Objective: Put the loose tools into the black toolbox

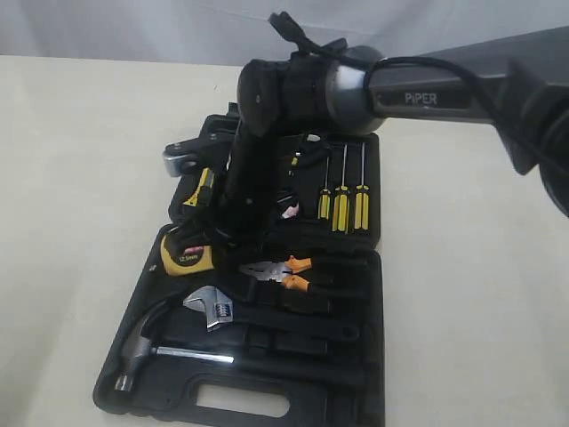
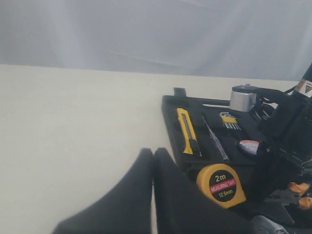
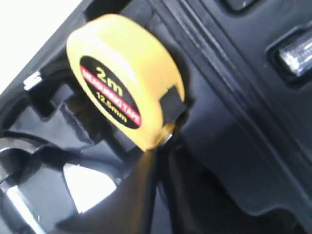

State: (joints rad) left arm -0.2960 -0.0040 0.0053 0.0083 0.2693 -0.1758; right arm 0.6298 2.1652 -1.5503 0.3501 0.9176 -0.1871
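My right gripper will lift clear, open and grip the tape measure across its body [image 1: 184,257], because its fingertips meet only the lower edge of the tilted tape measure.
The black toolbox [image 1: 356,356] lies open on the table. The yellow tape measure [image 1: 189,257] [image 2: 222,185] [image 3: 122,78] sits tilted in a recess at its left side. My right gripper [image 1: 213,242] [image 3: 161,147] reaches down across the box. Its fingers are almost together, tips at the tape measure's lower edge, with nothing between them. The pliers [image 1: 283,271] lie in the box's middle. The utility knife [image 1: 201,188] [image 2: 188,131] and the tape roll [image 1: 287,212] [image 2: 248,146] rest in the far half. My left gripper [image 2: 153,155] is shut and empty, beside the box over bare table.
The steel hammer [image 1: 147,347] and adjustable wrench [image 1: 222,311] lie in the near half, three screwdrivers [image 1: 342,200] in the far half. The right arm [image 1: 427,93] spans the scene from the right. The right arm's silver-capped wrist camera [image 1: 182,158] is above the box's far left corner.
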